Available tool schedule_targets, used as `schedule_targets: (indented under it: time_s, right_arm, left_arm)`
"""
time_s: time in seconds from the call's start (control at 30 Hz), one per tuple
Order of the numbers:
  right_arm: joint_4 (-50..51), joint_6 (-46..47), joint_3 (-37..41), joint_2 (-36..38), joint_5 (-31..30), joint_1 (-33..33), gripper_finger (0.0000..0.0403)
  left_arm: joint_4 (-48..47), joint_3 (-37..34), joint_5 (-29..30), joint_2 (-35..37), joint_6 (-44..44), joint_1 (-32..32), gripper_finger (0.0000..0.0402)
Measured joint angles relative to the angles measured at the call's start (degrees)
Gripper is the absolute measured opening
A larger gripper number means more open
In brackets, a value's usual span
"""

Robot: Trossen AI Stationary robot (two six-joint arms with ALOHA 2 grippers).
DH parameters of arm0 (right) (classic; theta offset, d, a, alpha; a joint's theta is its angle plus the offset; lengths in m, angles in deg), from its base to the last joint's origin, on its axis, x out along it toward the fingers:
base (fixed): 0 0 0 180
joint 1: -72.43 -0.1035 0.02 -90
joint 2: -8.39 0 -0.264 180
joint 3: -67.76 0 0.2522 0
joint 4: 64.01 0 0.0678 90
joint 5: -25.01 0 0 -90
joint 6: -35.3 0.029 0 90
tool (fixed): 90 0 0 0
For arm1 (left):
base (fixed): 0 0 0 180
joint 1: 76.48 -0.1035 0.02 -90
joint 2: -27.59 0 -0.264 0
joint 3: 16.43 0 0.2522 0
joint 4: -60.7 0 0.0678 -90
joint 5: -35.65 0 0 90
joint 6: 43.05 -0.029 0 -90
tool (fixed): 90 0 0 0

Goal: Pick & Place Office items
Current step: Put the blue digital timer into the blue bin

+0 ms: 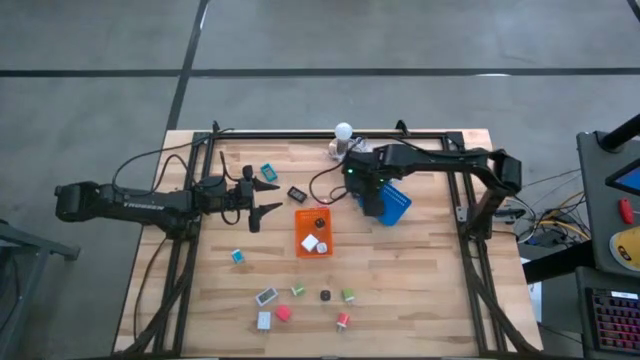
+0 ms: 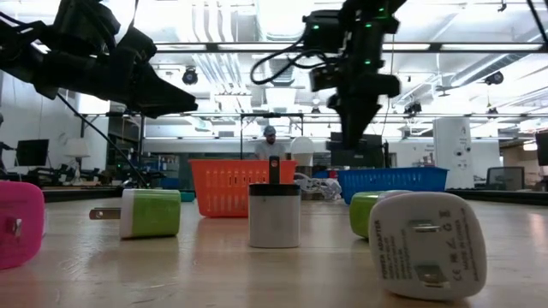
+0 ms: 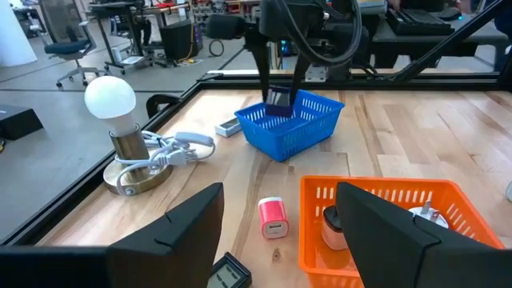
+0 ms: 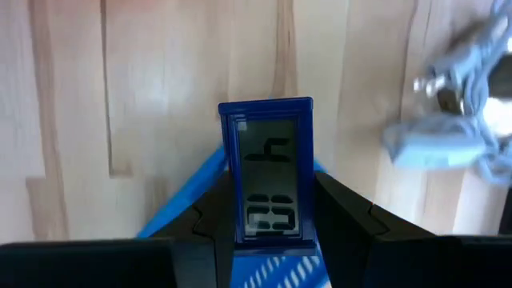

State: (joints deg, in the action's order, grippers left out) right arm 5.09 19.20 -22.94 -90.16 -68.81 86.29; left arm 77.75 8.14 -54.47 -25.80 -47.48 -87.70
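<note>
I should use my right gripper to set the display piece down inside the blue tray [image 1: 378, 210], near the tray's front side.
My right gripper [image 1: 368, 200] hangs over the near-left corner of the blue tray [image 1: 396, 206], shut on a small blue-framed display piece [image 4: 268, 172]. The left wrist view shows that piece [image 3: 278, 99] dangling just above the blue tray [image 3: 292, 128]. My left gripper [image 1: 265, 197] waits open at the table's left, with nothing between its fingers. The orange tray [image 1: 314, 232] holds a black piece and two white pieces. More office items lie loose on the wood: a teal one [image 1: 268, 171], a black display [image 1: 297, 192] and a pink one [image 3: 274, 218]. My right gripper pinches the display piece by its two long side edges [image 4: 232, 216] between its two fingers [image 4: 344, 224]. The fingers come from above, pointing down, and stand square to the piece's screen. It is lifted clear, its screen facing the wrist camera, above the blue tray's rim [image 4: 184, 210].
A white-bulbed lamp [image 1: 343, 132] with a coiled cable [image 3: 172, 148] stands at the far edge beside the blue tray. Several small pieces lie scattered near the front edge, among them green [image 1: 348, 294], red [image 1: 283, 313] and white [image 1: 264, 321]. A black frame [image 1: 465, 215] rims the table.
</note>
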Motion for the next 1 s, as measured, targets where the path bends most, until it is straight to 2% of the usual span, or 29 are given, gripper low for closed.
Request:
schedule_targets:
  time_s: [0.27,0.57,1.0]
  right_arm:
    - [-0.8,3.7,9.4,7.5,-1.3,0.6,0.0121]
    - [-6.5,5.7,19.1,8.5,-0.1,0.5,0.0121]
    - [-11.5,6.2,23.2,8.4,1.4,0.7,0.0121]
  left_arm:
    - [0.1,0.0,0.2,0.0,0.0,0.0,0.0248]
    - [0.5,0.0,0.2,0.0,0.0,0.0,0.0248]
    - [0.5,0.0,0.2,0.0,-0.3,0.0,0.0248]
